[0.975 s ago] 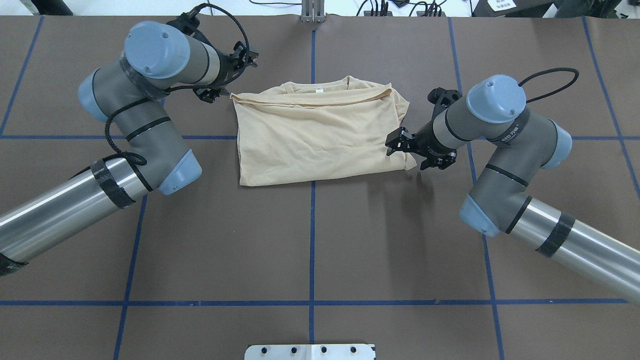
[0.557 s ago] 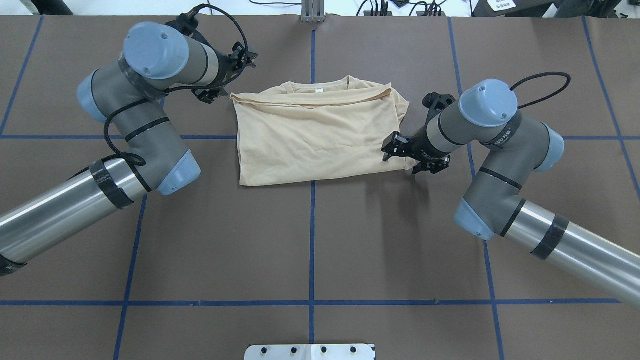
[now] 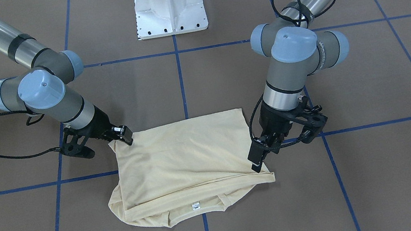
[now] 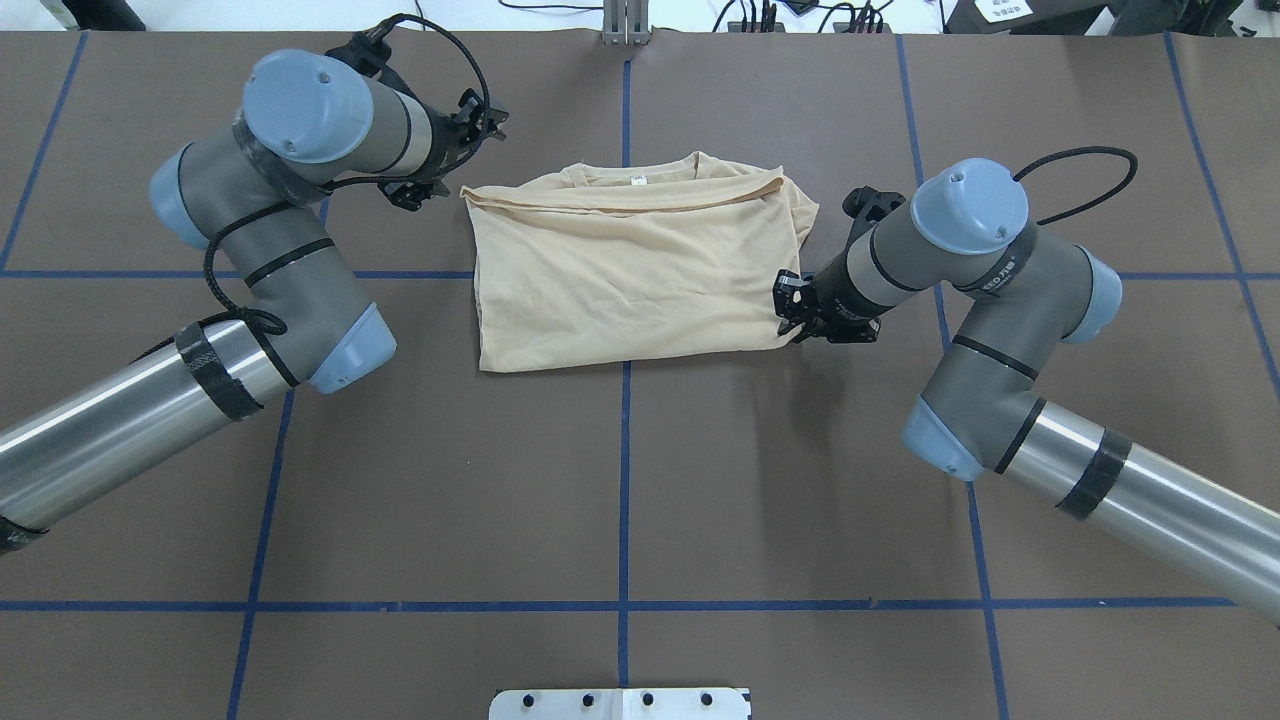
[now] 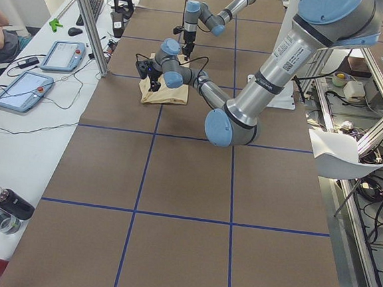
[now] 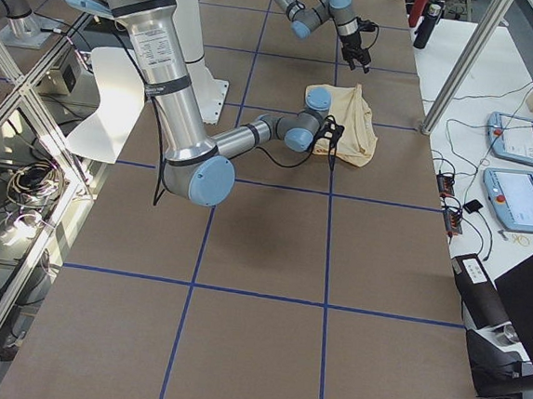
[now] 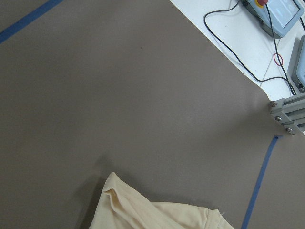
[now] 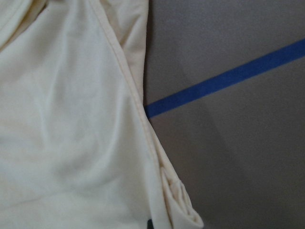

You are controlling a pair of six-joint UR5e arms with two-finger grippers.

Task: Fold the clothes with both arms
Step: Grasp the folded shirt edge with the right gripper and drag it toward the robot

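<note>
The cream shirt will lie across the blue tape line (image 3: pixel 186 90) by the white pedestal base after my right gripper lets it go.
The cream shirt (image 4: pixel 630 270) lies folded into a rectangle on the brown table, with its collar and white neck label (image 4: pixel 636 181) on the far edge. No print shows. My right gripper (image 4: pixel 800 315) sits low on the shirt's near right corner, shut on the bunched cloth (image 8: pixel 181 205). In the front-facing view it (image 3: pixel 124 136) meets the shirt (image 3: pixel 183 155) at the upper left corner. My left gripper (image 4: pixel 418 190) hangs open just off the far left corner, holding nothing. In the left wrist view that corner (image 7: pixel 143 210) lies at the bottom edge.
Blue tape lines (image 4: pixel 625 450) grid the brown table cover. The white pedestal base (image 3: pixel 170 10) stands at the robot's side of the table. Control tablets (image 6: pixel 519 198) and cables lie beyond the far edge, next to an aluminium post (image 7: pixel 286 112).
My right gripper moved in and down onto the shirt's near right corner and its jaws closed. My left gripper drifted slightly left, away from the far corner.
</note>
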